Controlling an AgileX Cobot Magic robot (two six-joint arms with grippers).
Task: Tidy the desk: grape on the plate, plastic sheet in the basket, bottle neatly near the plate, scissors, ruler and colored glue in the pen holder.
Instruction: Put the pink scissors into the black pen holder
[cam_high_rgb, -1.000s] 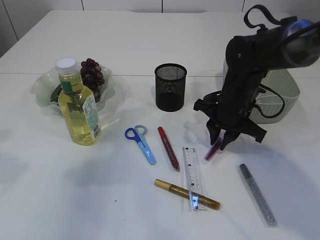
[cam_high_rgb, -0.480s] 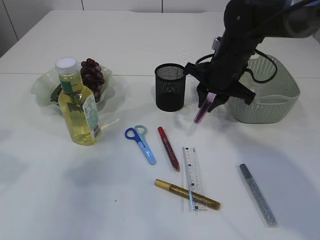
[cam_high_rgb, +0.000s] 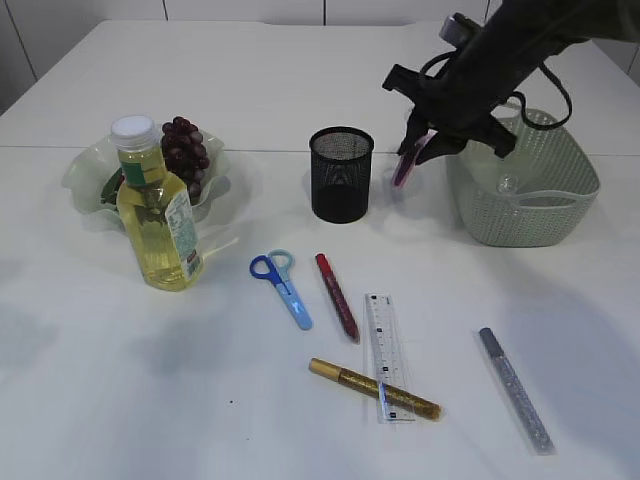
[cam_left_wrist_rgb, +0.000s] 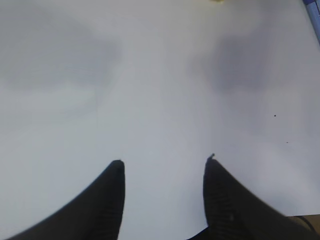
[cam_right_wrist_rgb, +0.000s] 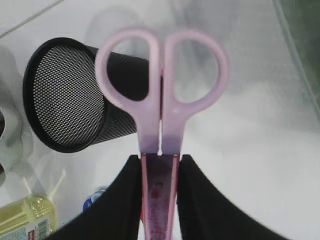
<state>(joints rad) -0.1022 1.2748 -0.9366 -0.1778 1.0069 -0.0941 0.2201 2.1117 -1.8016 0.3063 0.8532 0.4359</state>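
Note:
Next, I let go of the pink scissors with my right gripper inside the black mesh pen holder (cam_high_rgb: 338, 151) (cam_right_wrist_rgb: 67, 95), with the handles up at the holder's rim.
My right gripper (cam_high_rgb: 418, 150) (cam_right_wrist_rgb: 159, 159) is shut on pink scissors (cam_right_wrist_rgb: 161, 100), held handles-up in the air just right of the black mesh pen holder (cam_high_rgb: 341, 173) (cam_right_wrist_rgb: 70, 100); the scissors also show in the exterior view (cam_high_rgb: 409, 162). Blue scissors (cam_high_rgb: 282, 283), a red glue pen (cam_high_rgb: 337, 296), a clear ruler (cam_high_rgb: 385, 352), a gold glue pen (cam_high_rgb: 372, 388) and a silver glue pen (cam_high_rgb: 516, 390) lie on the table. The oil bottle (cam_high_rgb: 155, 208) stands in front of the plate (cam_high_rgb: 85, 172) holding grapes (cam_high_rgb: 184, 152). My left gripper (cam_left_wrist_rgb: 164, 162) is open over bare table.
A green basket (cam_high_rgb: 524, 185) stands at the right, behind my right arm. The plastic sheet is not clearly visible.
My right gripper lifted the pink scissors off the table and carried them up and back, from beside the ruler to a spot just right of the pen holder.

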